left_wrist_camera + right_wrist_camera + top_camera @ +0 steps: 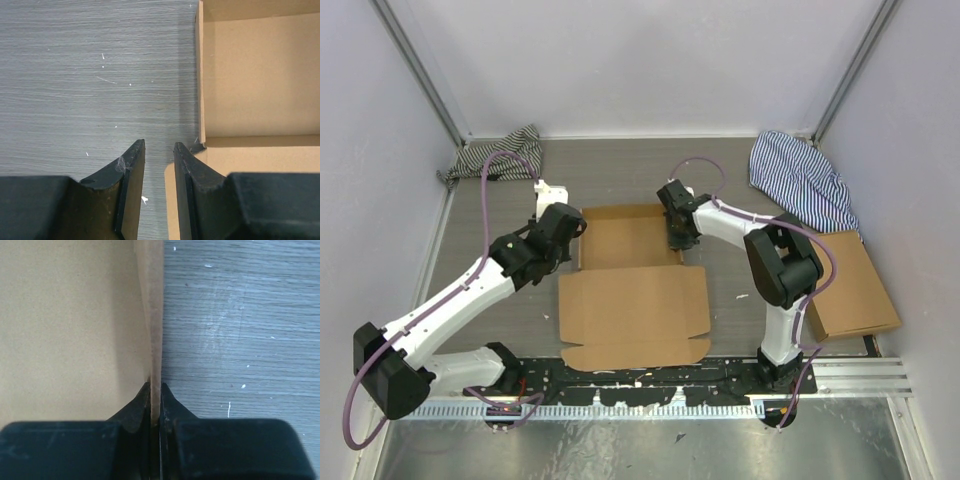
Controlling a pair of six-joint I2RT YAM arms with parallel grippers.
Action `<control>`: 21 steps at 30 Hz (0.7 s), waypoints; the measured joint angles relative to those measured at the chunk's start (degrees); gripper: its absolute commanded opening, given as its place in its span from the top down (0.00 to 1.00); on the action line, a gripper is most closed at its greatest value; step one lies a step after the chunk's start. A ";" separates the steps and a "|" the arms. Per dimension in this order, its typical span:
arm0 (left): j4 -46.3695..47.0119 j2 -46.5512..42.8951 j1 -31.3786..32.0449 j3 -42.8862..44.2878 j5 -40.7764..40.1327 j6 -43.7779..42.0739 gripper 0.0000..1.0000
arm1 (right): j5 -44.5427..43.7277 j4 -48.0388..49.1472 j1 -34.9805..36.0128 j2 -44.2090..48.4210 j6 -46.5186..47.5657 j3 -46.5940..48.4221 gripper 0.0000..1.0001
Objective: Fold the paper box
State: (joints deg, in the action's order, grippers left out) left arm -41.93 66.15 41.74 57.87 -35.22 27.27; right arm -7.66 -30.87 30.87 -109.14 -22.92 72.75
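The lid panel of the paper box lies toward my arms, so I need to grip the box's side [662, 209] near its back corner with my right gripper and turn the box around.
The paper box [632, 240] lies mid-table as a shallow brown tray with raised walls, and its lid panel [635, 310] lies flat toward the arms. My right gripper [678, 236] is shut on the tray's right wall [156, 315], whose thin cardboard edge runs up between the fingertips of the right gripper [155, 386]. My left gripper [576, 226] hovers just outside the tray's left wall [200, 75]. The left gripper [159, 147] is open with bare table showing in the gap. Its right finger [200, 175] overlaps the lid's corner.
Another flat brown cardboard box [850, 285] lies at the right edge. A striped cloth [802, 180] sits at the back right and a second striped cloth [500, 152] at the back left. White walls enclose the table; a metal rail [860, 375] runs along the front.
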 measured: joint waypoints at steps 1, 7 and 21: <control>0.02 0.00 0.00 0.00 -0.07 -0.07 0.64 | -1.03 -0.07 0.28 0.00 -0.26 0.00 0.96; 0.35 0.00 0.00 -0.20 -0.04 -0.20 0.64 | -7.13 -1.33 1.77 -0.04 -1.46 0.00 0.99; 0.33 -0.07 0.00 -0.55 -0.11 -0.22 0.64 | -10.36 -1.75 2.25 -0.22 -1.88 0.68 0.56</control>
State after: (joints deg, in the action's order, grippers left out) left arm -41.60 66.08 41.74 57.32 -35.33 27.05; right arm -18.02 -32.62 33.12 -109.36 -24.80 73.43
